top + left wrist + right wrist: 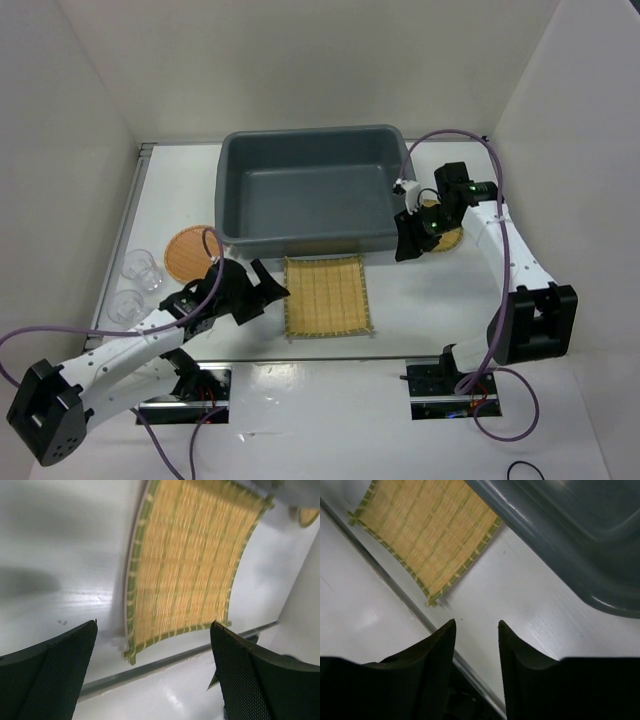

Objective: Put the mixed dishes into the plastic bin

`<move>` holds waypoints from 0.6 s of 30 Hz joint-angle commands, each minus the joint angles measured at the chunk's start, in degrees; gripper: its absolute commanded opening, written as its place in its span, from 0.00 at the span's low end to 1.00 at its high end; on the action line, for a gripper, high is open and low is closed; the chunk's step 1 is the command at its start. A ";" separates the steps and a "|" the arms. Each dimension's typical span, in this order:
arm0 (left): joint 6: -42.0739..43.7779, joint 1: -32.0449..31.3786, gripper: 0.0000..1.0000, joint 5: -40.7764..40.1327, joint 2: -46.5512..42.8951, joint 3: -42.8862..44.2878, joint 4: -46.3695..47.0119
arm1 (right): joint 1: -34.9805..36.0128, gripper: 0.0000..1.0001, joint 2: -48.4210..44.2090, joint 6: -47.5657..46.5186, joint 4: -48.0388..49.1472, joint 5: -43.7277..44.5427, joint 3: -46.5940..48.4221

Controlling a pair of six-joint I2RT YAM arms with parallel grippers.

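The square yellow mat should be grabbed next with my left gripper by the mat's edge [287, 307] [130, 611] facing the clear cups, just in front of that edge's middle.
The grey plastic bin [232, 190] stands at the back centre and looks empty; its corner shows in the right wrist view [570, 535]. The square yellow mat [326, 296] lies flat in front of it, also seen in the left wrist view [190, 565] and the right wrist view [427, 530]. The round orange-brown mat [188, 252] lies left of the bin. The round yellow mat [450, 238] lies right of the bin, partly under my right arm. Two clear cups [141, 266] [127, 305] stand at the far left. My left gripper [272, 285] [154, 627] is open and empty at the square mat's left edge. My right gripper [405, 246] [477, 624] is open and empty over bare table beside the bin's right front corner.
White enclosure walls close in on the left, back and right. A metal seam [395, 585] runs along the table's front edge near the square mat. Purple cables [470, 140] loop from both arms.
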 commanded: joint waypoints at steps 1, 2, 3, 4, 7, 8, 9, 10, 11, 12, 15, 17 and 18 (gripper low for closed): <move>0.31 3.75 1.00 -1.40 -0.69 -0.62 0.79 | 0.86 0.42 2.32 4.04 2.46 2.85 1.51; 0.93 4.63 1.00 -0.88 0.18 -0.62 0.79 | 0.86 0.34 3.03 4.66 3.16 3.38 1.51; 2.76 6.29 1.00 -0.87 1.15 0.59 0.79 | 0.86 0.19 3.73 5.80 3.17 4.00 2.12; 3.47 7.01 1.00 -0.87 3.68 1.65 0.79 | 1.46 0.11 5.13 6.33 3.17 4.61 2.13; 5.33 9.82 1.00 -3.15 9.92 8.15 -2.54 | 2.96 0.00 5.76 7.82 3.70 6.63 2.13; 6.37 10.61 1.00 -3.15 11.43 11.21 -2.55 | 2.96 0.00 5.76 7.83 3.70 7.51 2.13; 7.51 11.31 1.00 -3.15 12.92 12.55 -2.55 | 2.96 0.00 5.76 8.35 4.31 8.04 2.13; 7.52 12.71 1.00 -3.15 15.81 13.86 -2.03 | 2.96 0.00 5.76 10.01 5.01 8.57 2.65; 8.13 13.34 1.00 -3.15 17.14 15.18 -2.02 | 2.96 0.00 5.06 10.03 5.54 8.57 3.44; 8.14 14.04 1.00 -3.15 19.68 17.72 -2.02 | 2.96 0.00 5.06 10.81 6.06 8.57 4.14; 8.14 15.88 1.00 -2.63 23.47 20.90 -2.02 | 2.96 0.00 6.72 12.22 6.77 7.87 6.26; 8.84 16.42 1.00 -2.63 25.32 24.06 -2.02 | 2.96 0.00 7.33 13.45 8.26 8.57 7.05; 9.54 16.94 1.00 -2.63 27.33 25.12 -2.02 | 2.96 0.00 7.95 13.46 8.27 9.09 7.05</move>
